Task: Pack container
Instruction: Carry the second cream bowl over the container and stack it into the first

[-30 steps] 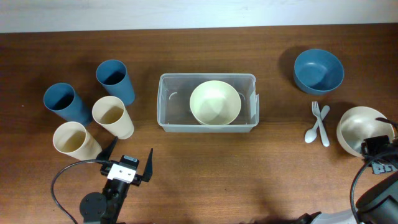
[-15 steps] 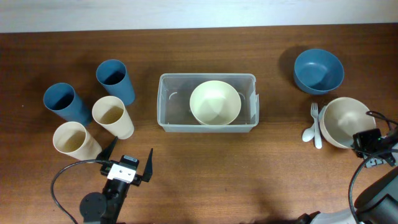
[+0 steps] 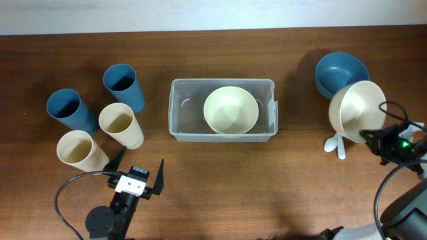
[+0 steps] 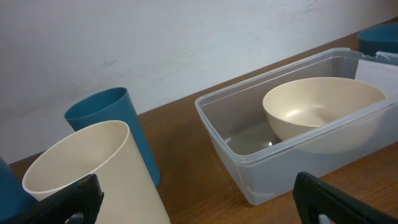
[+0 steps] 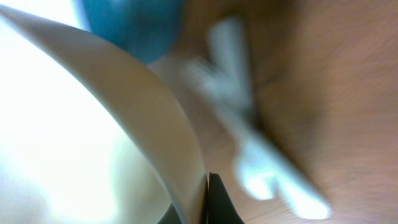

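Note:
The robot's right gripper needs to release its cream bowl, now held tilted above the table, in the other cream bowl inside the clear container (image 3: pixel 231 109).
The clear container (image 3: pixel 179 110) stands mid-table with a cream bowl (image 3: pixel 231 110) inside it. In the left wrist view the container (image 4: pixel 245 158) and that bowl (image 4: pixel 323 112) show at the right. My right gripper (image 3: pixel 375 137) is shut on the rim of a second cream bowl (image 3: pixel 357 107) and holds it tilted above the table. That bowl fills the left of the right wrist view (image 5: pixel 93 137), with my finger (image 5: pixel 214 199) pressed to its rim. My left gripper (image 3: pixel 137 179) is open and empty near the front edge, in front of the cups.
A blue bowl (image 3: pixel 337 70) sits at the back right, partly covered by the held bowl. A white fork and spoon (image 3: pixel 335 144) lie under it. Two blue cups (image 3: pixel 123 85) and two cream cups (image 3: pixel 120 125) stand at the left.
My right gripper has lifted the cream bowl off the table and carried it left and back, tilting it over the cutlery and the blue bowl's edge. The left arm has not moved.

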Available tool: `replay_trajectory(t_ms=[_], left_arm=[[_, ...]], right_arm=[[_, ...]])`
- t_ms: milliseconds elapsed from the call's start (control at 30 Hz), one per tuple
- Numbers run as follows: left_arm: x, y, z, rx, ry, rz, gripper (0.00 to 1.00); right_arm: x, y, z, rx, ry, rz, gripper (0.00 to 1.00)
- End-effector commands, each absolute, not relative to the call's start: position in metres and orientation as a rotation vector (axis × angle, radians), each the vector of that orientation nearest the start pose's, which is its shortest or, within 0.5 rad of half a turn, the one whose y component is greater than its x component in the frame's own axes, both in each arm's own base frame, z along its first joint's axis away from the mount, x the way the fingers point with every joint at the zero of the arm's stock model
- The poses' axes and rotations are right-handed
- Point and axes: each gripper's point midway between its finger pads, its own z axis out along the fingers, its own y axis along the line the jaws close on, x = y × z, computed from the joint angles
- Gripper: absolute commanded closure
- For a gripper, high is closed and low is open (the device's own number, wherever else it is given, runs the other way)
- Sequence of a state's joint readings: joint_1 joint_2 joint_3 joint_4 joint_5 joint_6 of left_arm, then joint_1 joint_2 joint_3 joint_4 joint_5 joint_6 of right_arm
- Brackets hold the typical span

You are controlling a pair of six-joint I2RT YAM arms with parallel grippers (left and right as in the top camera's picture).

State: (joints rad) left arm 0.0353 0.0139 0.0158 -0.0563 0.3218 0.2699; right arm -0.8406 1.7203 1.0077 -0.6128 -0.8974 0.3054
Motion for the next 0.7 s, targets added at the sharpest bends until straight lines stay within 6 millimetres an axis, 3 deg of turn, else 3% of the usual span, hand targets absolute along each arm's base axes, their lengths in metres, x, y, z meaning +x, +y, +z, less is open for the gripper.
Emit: replay_trajectory(t_ms=[0, 300, 533, 667], left_arm=[[0.240, -0.044, 0.163, 0.430, 1.564, -0.010, 0.00], [0.240, -0.044, 0.163, 0.430, 1.564, -0.010, 0.00], [0.240, -0.044, 0.163, 0.430, 1.564, -0.010, 0.00], [0.240, -0.044, 0.163, 0.430, 1.564, -0.010, 0.00]], right_arm=[[0.331, -0.115, 0.130, 0.866, 2.040, 1.347, 0.96], [0.360, -0.023, 0.163, 0.501, 2.234, 1.311, 0.96], [0.396, 0.061, 0.198, 0.258, 2.383, 1.147, 0.96], [0.410, 0.096, 0.208, 0.204, 2.429, 0.978, 0.96]])
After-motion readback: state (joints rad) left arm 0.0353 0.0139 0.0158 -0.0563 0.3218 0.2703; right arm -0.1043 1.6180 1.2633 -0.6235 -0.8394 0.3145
